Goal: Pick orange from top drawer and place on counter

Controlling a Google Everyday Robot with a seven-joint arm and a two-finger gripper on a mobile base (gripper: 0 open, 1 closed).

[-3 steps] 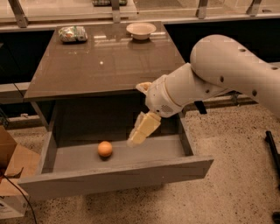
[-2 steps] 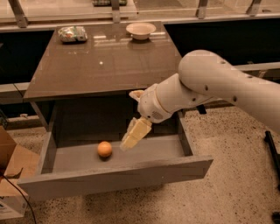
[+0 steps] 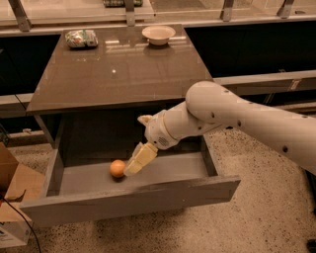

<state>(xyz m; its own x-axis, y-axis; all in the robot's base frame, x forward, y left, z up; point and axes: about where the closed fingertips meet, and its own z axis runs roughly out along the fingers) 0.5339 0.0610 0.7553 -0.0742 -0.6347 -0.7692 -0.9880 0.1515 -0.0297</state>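
Note:
My gripper will reach down inside the open top drawer next and grab the orange's side [image 3: 121, 169] that faces the white arm.
The orange [image 3: 117, 168] lies on the floor of the open top drawer [image 3: 133, 200], left of its middle. My gripper [image 3: 137, 161] reaches down into the drawer from the right, and its pale tip sits right beside the orange on its right side, touching or nearly touching it. The white arm [image 3: 232, 116] comes in from the right edge of the view. The counter [image 3: 118, 69] is the glossy grey-brown top directly above the drawer.
A white bowl [image 3: 158, 33] and a wrapped packet [image 3: 81, 38] sit at the counter's far edge. A cardboard box [image 3: 11, 197] stands on the speckled floor left of the drawer. A pale ledge with metal posts [image 3: 129, 12] runs behind the counter.
The arm has swung left and lower into the drawer. The gripper has closed the gap to the orange and is now right beside it. The orange has not moved.

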